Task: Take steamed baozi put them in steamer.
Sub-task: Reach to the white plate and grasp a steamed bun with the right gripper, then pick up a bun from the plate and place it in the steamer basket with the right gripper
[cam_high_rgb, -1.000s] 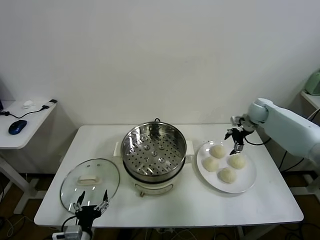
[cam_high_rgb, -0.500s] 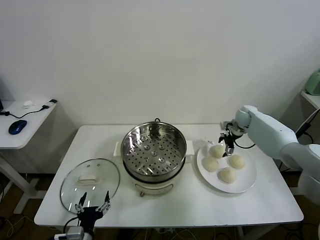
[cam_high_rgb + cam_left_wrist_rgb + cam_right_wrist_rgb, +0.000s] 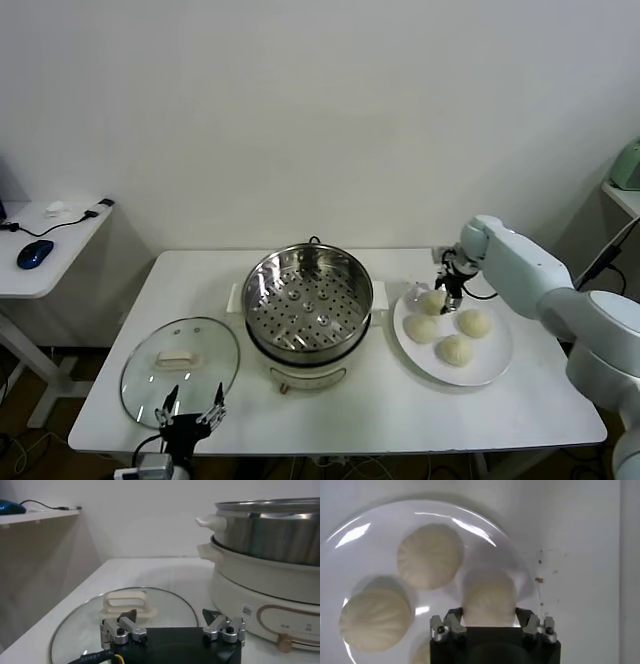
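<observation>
My right gripper is going to release the baozi on the far part of the steamer's perforated tray (image 3: 307, 280), close to the back side of the steamer.
Four cream-white baozi lie on a white plate (image 3: 497, 372) right of the steamer (image 3: 308, 300), a steel pot with an empty perforated tray. My right gripper (image 3: 449, 291) is down at the far-left baozi (image 3: 432, 301). In the right wrist view the gripper (image 3: 489, 621) is closed on that baozi (image 3: 487, 597), with a finger on either side. The other baozi (image 3: 421, 327) (image 3: 474, 322) (image 3: 454, 349) lie apart from it. My left gripper (image 3: 190, 415) is open and parked at the table's front left edge.
A round glass lid (image 3: 180, 368) with a white handle lies flat at the front left, just beyond the left gripper (image 3: 172, 624). The steamer's white base (image 3: 265, 587) shows in the left wrist view. A side desk with a mouse (image 3: 34, 252) stands far left.
My right gripper has moved left and down from above the plate's far side onto the far-left baozi. The left arm has barely moved.
</observation>
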Robot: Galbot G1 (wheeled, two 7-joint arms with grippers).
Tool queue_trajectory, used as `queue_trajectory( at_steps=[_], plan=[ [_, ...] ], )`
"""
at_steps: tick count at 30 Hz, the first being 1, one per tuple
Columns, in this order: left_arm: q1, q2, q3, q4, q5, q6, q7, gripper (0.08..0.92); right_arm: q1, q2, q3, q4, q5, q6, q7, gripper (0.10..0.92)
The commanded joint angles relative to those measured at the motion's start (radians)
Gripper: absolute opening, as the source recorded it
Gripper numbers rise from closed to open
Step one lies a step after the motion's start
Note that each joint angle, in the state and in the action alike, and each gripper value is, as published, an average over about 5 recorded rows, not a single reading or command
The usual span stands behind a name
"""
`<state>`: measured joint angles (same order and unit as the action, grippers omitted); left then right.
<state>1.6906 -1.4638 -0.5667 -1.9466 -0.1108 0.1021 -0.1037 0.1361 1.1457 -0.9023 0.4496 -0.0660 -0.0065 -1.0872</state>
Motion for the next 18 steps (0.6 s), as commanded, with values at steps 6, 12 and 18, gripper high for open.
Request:
queue_trajectory(
  at_steps=[6, 12, 18],
  plan=[
    [0.003, 0.002, 0.0, -0.004, 0.004, -0.002, -0.007, 0.823, 0.149, -0.098, -0.165, 0.251, 0.189, -0.049, -0.005, 0.67],
    [0.007, 0.002, 0.008, -0.01, 0.01, -0.004, -0.009, 0.823, 0.574, -0.122, -0.479, 0.525, 0.483, 0.013, -0.045, 0.67],
    [0.011, 0.004, 0.017, -0.009, 0.024, -0.003, -0.014, 0.823, 0.815, 0.035, -0.587, 0.709, 0.686, 0.189, -0.086, 0.67]
  ],
)
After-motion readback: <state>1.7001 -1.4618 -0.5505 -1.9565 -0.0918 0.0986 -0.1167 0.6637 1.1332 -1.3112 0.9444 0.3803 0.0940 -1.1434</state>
